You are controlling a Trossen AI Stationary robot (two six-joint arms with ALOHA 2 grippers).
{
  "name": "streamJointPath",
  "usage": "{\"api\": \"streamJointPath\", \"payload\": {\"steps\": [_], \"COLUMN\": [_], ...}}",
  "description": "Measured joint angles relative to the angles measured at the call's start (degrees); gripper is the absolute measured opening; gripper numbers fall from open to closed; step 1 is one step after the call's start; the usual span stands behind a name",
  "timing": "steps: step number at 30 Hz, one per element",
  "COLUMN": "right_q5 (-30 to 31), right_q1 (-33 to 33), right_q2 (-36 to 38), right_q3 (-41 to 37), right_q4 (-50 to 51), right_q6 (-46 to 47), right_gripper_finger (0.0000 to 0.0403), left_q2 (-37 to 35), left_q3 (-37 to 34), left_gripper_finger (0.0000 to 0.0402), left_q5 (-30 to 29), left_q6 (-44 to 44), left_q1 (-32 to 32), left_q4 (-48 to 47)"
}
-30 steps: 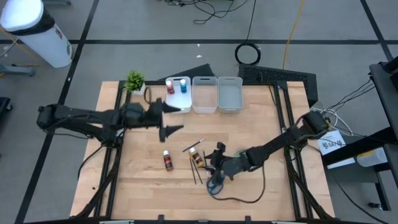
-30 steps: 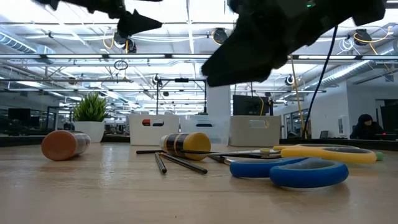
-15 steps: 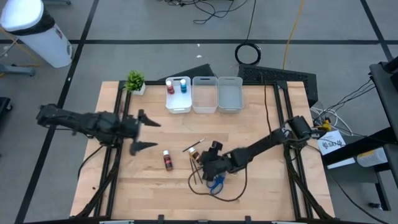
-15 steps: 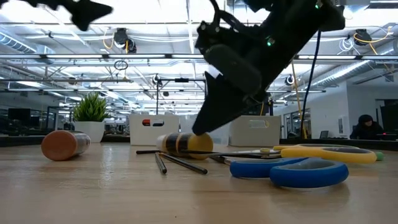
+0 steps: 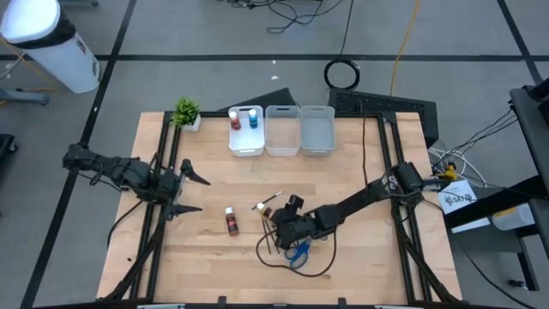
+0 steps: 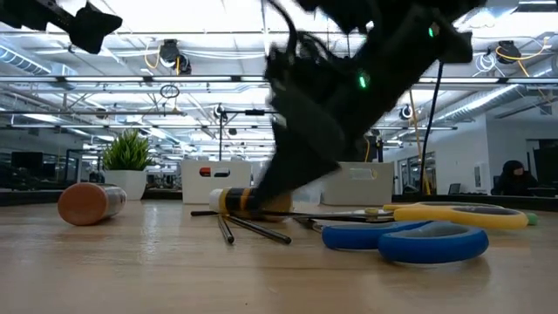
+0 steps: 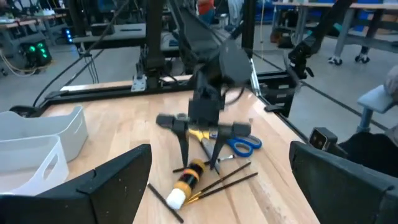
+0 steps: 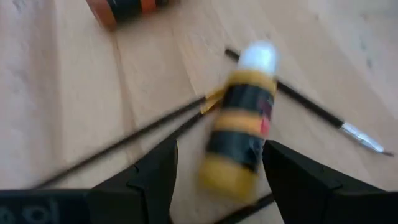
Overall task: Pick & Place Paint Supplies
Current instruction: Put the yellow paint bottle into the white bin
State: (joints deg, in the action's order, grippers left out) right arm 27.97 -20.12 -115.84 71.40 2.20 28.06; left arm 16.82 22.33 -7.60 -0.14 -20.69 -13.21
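Note:
Next, my left gripper closes on the white cap [image 5: 260, 206] [image 7: 176, 198] of the yellow paint bottle, because my right gripper takes the other end of the bottle.
A yellow paint bottle [image 5: 271, 216] with a dark label and white cap lies on its side mid-table among thin dark brushes [image 5: 273, 233]. My right gripper [image 5: 280, 225] is low over it, open, pointing down. In the right wrist view its fingers [image 8: 155, 171] stand on either side of the bottle [image 8: 239, 127]; I see no contact. A white-capped brown bottle [image 5: 231, 221] lies to the left. Blue-handled scissors [image 5: 298, 253] lie nearer; yellow handles [image 6: 462, 214] show in the low view. My left gripper [image 5: 196, 194] hangs open and empty near the table's left side.
Three whitish bins [image 5: 282, 130] stand in a row at the far edge; the left one [image 5: 246, 142] holds a red and a blue bottle. A potted plant [image 5: 186, 112] sits at the far left corner. A black cable hangs from my right arm in a loop above the table.
My left gripper has drawn back from beside the bins toward the table's left edge, staying open. My right gripper has moved left and down, from above the scissors to the yellow bottle, and now stands astride it. The yellow bottle has shifted slightly left; the other bottles, brushes and scissors have not moved.

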Motion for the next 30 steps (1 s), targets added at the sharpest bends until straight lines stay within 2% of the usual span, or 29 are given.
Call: {"api": "streamJointPath", "payload": {"steps": [6,15,22,30], "right_q5": [-2.66,-2.52,-2.53,-1.97], "right_q1": [1.16,1.75,1.75,1.38], "right_q2": [-1.75,-2.24,-2.29,0.64], "right_q3": [0.06,-0.11,-0.14,-0.18], "right_q4": [-1.89,-2.69,-5.44,-4.44], "right_q6": [-1.79,-4.94,-7.96,-11.42], "right_gripper_finger": [0.0224,0.0205,0.0168,0.012], "left_q2": [0.0,0.05,0.05,2.26], "left_q3": [0.0,0.0,0.0,0.02], "left_gripper_finger": [0.039,0.039,0.039,0.039], "left_q5": [-0.05,-0.07,-0.05,0.0], "left_q6": [-0.35,-0.1,-0.17,-4.95], "left_q1": [0.04,0.09,0.09,0.09], "left_q4": [3.28,5.98,6.32,8.78]}}
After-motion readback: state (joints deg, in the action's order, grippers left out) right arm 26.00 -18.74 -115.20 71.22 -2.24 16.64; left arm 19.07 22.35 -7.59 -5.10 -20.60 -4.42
